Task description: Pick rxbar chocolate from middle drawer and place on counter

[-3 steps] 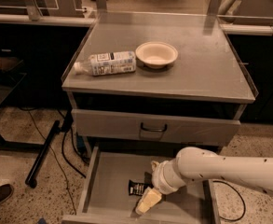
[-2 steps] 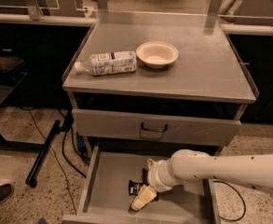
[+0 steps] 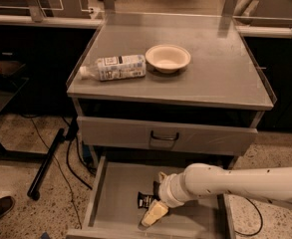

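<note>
The rxbar chocolate's middle (image 3: 153, 199), just in from its exposed black end, is the next place my gripper should go to and close on, inside the open middle drawer.
The rxbar chocolate (image 3: 145, 200) is a small black wrapper lying on the floor of the open middle drawer (image 3: 116, 193), partly hidden by my wrist. My gripper (image 3: 154, 214) reaches down into the drawer from the right on a white arm, its pale fingers just right of and in front of the bar. The counter (image 3: 210, 78) is the grey metal top above.
A clear white-labelled bottle (image 3: 114, 67) lies on its side on the counter's left, next to a cream bowl (image 3: 168, 57). The upper drawer (image 3: 165, 136) with a dark wire handle is shut. Cables and a black bar (image 3: 47, 163) lie on the floor at left.
My arm and gripper have shifted slightly left in the drawer, closer over the bar. The bar, bottle and bowl have not moved.
</note>
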`<state>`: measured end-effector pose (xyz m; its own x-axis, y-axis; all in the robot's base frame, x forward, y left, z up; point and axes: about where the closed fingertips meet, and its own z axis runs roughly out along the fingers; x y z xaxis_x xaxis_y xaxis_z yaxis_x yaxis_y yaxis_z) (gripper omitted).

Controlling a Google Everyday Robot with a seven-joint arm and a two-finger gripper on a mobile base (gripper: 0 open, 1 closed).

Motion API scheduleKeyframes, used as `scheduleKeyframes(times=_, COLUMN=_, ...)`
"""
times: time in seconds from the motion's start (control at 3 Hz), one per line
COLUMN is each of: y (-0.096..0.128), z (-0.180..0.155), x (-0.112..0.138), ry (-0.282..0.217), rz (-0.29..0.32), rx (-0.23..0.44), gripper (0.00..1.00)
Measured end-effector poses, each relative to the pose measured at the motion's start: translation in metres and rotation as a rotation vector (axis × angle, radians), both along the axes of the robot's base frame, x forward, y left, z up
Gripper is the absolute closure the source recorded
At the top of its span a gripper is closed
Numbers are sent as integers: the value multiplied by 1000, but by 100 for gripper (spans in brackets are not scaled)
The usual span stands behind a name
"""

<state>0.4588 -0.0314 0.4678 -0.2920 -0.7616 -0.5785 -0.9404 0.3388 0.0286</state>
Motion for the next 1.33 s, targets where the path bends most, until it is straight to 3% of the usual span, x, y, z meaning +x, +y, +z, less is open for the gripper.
scheduleKeyframes(times=0.33, y=-9, z=-40, x=28, ry=-34, rz=8, rx=-15, gripper=0)
scheduleKeyframes(times=0.67, y=-8, z=-41, x=27, ry=-32, rz=8, rx=-12, gripper=0)
scheduleKeyframes(times=1.33, y=0, z=-84, x=32, ry=-6, rz=3, rx=28, gripper=0)
